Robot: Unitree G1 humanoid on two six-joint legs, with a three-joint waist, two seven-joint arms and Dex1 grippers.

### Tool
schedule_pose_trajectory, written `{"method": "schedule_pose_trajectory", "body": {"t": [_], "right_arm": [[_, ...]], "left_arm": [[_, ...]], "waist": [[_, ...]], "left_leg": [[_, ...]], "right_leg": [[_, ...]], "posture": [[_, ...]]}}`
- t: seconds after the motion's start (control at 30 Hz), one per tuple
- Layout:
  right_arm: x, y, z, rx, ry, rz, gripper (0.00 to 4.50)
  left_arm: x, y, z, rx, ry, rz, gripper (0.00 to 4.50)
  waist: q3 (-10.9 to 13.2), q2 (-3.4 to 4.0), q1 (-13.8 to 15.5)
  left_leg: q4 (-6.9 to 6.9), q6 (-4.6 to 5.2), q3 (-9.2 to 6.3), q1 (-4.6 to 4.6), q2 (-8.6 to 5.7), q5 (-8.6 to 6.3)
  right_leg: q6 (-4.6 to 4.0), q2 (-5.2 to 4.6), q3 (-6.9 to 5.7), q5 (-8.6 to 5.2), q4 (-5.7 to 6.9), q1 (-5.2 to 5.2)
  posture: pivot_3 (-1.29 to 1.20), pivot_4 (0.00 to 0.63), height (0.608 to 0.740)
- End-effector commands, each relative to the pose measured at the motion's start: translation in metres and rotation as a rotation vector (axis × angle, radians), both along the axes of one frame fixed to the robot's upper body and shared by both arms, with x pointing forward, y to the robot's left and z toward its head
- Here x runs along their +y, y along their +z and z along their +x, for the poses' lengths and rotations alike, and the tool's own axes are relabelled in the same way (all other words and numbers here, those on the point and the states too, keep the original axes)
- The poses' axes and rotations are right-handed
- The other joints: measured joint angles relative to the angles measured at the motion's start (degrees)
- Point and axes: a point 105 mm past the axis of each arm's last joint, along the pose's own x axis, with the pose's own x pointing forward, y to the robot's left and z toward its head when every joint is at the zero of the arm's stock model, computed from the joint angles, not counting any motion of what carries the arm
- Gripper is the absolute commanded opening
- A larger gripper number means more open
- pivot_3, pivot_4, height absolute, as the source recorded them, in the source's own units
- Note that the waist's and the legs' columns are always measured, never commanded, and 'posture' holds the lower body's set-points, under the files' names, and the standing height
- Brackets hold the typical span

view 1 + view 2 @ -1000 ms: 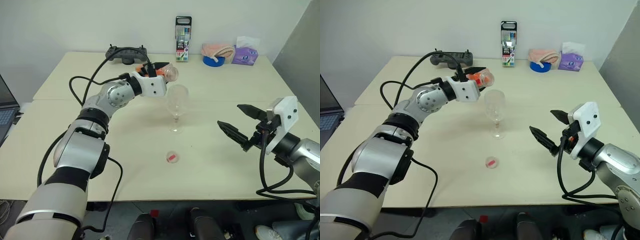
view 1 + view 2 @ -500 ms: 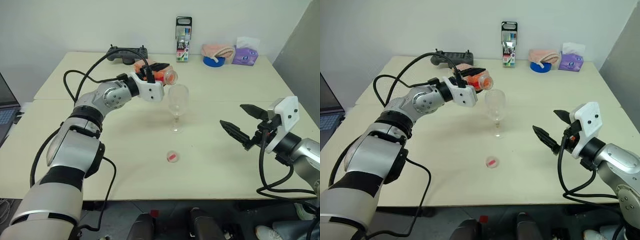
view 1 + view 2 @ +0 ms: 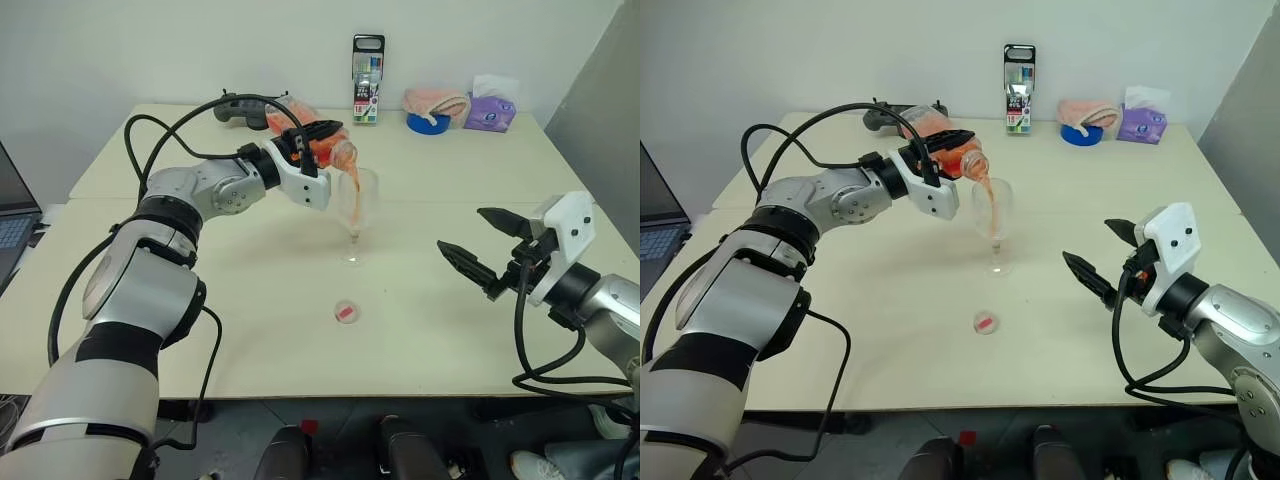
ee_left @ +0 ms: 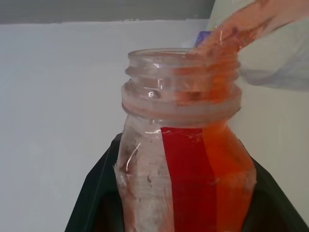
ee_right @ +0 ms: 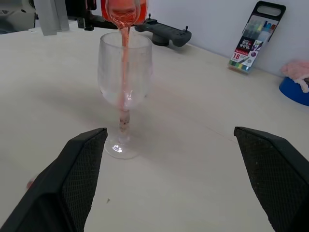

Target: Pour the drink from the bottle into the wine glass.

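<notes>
My left gripper will leave the bottle level with the wine glass, on the cream table (image 3: 222,248) in front of the game controller.
My left gripper (image 3: 318,143) is shut on the clear bottle (image 3: 328,152), tipped mouth-down over the wine glass (image 3: 354,215). An orange-red stream of the drink (image 5: 124,53) falls from the bottle mouth (image 4: 181,79) into the glass bowl (image 5: 124,72). The glass stands upright on the cream table (image 3: 200,300). The bottle's round white-and-red cap (image 3: 345,313) lies on the table in front of the glass. Off to the right of the glass, my right gripper (image 3: 482,250) hovers open and holds nothing.
At the table's back edge are a black game controller (image 3: 250,106), a box of marker pens (image 3: 365,79), a blue bowl with a pink cloth (image 3: 433,108) and a purple tissue pack (image 3: 489,108). A laptop corner (image 3: 12,225) shows at far left.
The left wrist has rolled and tipped the bottle further; drink now streams into the glass, where before the bottle was only held beside the rim. The right arm has not moved.
</notes>
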Motion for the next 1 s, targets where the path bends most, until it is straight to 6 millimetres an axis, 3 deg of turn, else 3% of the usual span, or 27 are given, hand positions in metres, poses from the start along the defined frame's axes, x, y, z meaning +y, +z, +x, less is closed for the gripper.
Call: {"method": "schedule_pose_trajectory", "body": {"t": [0.03, 1.0], "right_arm": [[0.001, 0.009, 0.0, -0.05, -0.001, -0.015, 4.5], [0.013, 0.011, 0.005, -0.062, 0.052, -0.043, 4.5]], "left_arm": [[-0.005, 0.03, -0.003, -0.1, -0.017, -0.03, 1.82], [-0.003, 0.025, 0.003, -0.01, 0.021, -0.054, 1.82]], "waist": [[0.0, 0.0, 0.0], [0.0, 0.0, 0.0]], "left_leg": [[0.0, 0.0, 0.0, 0.0, 0.0, 0.0], [0.02, 0.0, 0.0, 0.0, -0.01, 0.0]], "right_leg": [[-0.01, 0.0, -0.01, 0.0, 0.0, 0.0], [-0.05, -0.01, 0.0, 0.03, 0.04, 0.0]], "posture": [[0.0, 0.15, 0.74], [0.0, 0.15, 0.74]]}}
